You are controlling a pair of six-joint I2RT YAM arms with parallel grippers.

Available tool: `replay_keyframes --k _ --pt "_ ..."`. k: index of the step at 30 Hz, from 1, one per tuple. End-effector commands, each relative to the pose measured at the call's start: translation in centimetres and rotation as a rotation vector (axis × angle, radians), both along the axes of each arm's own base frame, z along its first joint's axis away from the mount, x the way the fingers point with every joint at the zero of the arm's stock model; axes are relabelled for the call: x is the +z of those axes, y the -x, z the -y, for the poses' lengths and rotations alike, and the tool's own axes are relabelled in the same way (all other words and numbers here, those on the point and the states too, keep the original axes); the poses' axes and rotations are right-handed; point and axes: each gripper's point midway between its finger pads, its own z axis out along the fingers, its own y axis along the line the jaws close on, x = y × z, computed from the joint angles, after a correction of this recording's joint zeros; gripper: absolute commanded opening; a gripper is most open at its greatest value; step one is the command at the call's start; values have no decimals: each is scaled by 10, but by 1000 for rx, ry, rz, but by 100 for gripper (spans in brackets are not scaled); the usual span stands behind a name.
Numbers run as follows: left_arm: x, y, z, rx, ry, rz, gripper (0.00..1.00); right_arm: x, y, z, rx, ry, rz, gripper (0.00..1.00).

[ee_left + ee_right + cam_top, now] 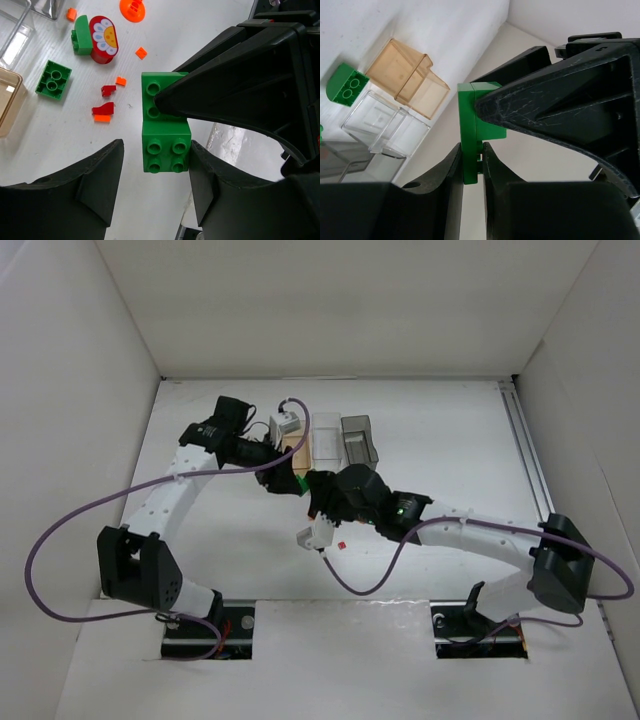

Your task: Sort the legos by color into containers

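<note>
The robot's right gripper needs to release the green lego in the middle of the tan-orange bin (pixel 290 454) (pixel 405 73), next to the clear bin.
My right gripper (pixel 471 150) is shut on a green lego (pixel 470 125) made of two stacked bricks and holds it up in the air. In the left wrist view the same green lego (pixel 165 125) hangs between my open left gripper's (pixel 156 157) fingers; the right finger (pixel 200 170) is at its side and the left one stands clear. In the top view both grippers, left (pixel 290 483) and right (pixel 318 495), meet just in front of the tan-orange bin (pixel 295 452). The clear bin (pixel 325 440) and the smoky grey bin (pixel 358 438) stand beside it.
Loose legos lie on the table: a green square brick (pixel 53 80), a red flower piece (pixel 103 39), a round orange piece (pixel 133 8), and small red and orange bits (pixel 102 112). A rounded green brick (pixel 345 85) lies in front of the bins, beside the red flower piece. White walls enclose the table.
</note>
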Motion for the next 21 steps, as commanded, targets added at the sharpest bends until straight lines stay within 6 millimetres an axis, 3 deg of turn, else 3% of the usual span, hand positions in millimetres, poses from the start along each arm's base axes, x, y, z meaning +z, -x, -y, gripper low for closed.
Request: replay_keyframes --k 1,2,4,6,7,8,15,17,21 --pt "9 2 3 -38 10 25 50 30 -3 -11 9 -62 46 0" --pt "9 3 2 -43 6 23 50 30 -3 -11 9 -62 46 0" --pt "9 3 2 -43 6 23 39 30 -1 -13 18 -64 43 0" --pt "9 3 2 -43 6 23 21 30 -1 -13 22 -60 50 0" --pt "9 4 2 -38 7 15 6 23 -1 -11 22 -48 43 0" --pt "9 -1 3 -34 6 41 2 28 0 -10 25 -51 55 0" --pt "33 -9 4 12 30 124 0 -19 10 3 56 72 23 0" --pt "43 -18 -4 53 50 139 0 -36 17 10 73 111 2 0" --pt "65 -40 -22 195 113 171 0 -50 25 22 90 156 8 0"
